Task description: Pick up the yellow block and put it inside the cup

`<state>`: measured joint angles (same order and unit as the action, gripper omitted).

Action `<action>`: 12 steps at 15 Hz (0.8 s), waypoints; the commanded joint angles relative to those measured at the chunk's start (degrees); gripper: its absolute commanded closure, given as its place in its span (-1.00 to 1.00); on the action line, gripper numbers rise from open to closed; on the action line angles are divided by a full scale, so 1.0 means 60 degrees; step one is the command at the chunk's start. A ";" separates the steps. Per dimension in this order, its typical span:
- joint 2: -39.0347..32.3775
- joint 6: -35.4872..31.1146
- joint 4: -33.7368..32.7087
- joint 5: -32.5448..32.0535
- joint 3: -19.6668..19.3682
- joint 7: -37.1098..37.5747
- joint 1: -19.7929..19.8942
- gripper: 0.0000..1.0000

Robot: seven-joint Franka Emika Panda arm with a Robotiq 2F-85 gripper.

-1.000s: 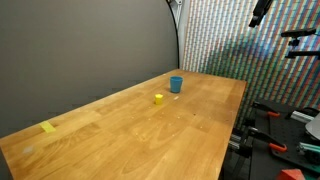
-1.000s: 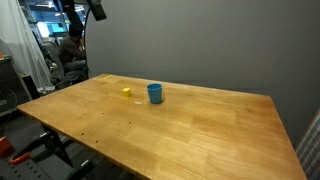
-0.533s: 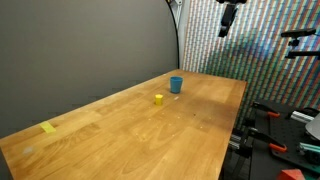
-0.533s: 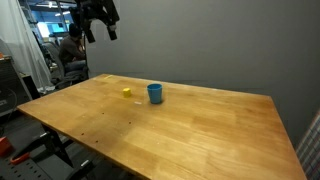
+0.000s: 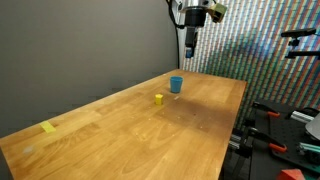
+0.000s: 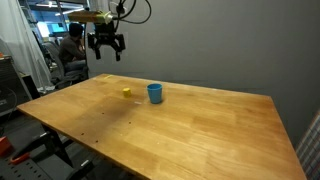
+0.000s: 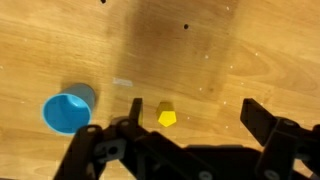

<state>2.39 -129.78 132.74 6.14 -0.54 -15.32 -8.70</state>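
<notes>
Next, my gripper moves down to the yellow block next to the blue cup and closes on the block's opposite sides (image 5: 158,99) (image 7: 167,117).
The tiny yellow block (image 5: 158,99) sits on the wooden table (image 5: 190,130), also seen in an exterior view (image 6: 126,92) and in the wrist view (image 7: 167,116). The small blue cup (image 5: 176,85) stands upright close beside it, apart from it; it also shows in an exterior view (image 6: 155,93) and in the wrist view (image 7: 67,109). My gripper (image 5: 192,44) (image 6: 106,50) hangs high above the table, over the block and cup. Its jaws (image 7: 190,115) are open and empty, well above the block.
A flat yellow tape patch (image 5: 49,127) lies near the table's far end. A grey wall runs behind the table. Stands and clamps (image 5: 285,120) sit beyond one table edge; lab clutter (image 6: 40,60) lies beyond another.
The gripper has come into view from the upper edge and moved down and over the table toward the block and cup. Block and cup have not moved.
</notes>
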 commanded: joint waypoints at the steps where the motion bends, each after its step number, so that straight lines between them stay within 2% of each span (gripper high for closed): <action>1: -0.2477 0.0166 -0.2191 0.0002 0.0585 -0.0103 0.0115 -1.00; 4: -0.4264 0.0063 -0.3719 -0.0921 0.0853 0.0641 -0.0010 -1.00; 8: -0.6382 0.0043 -0.5877 -0.2254 0.0680 0.1519 -0.0359 -1.00; 12: -0.7806 0.0688 -0.7552 -0.2111 0.0790 0.1487 -0.0184 -1.00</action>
<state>-38.24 -129.59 96.53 -6.34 4.20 -7.12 -10.13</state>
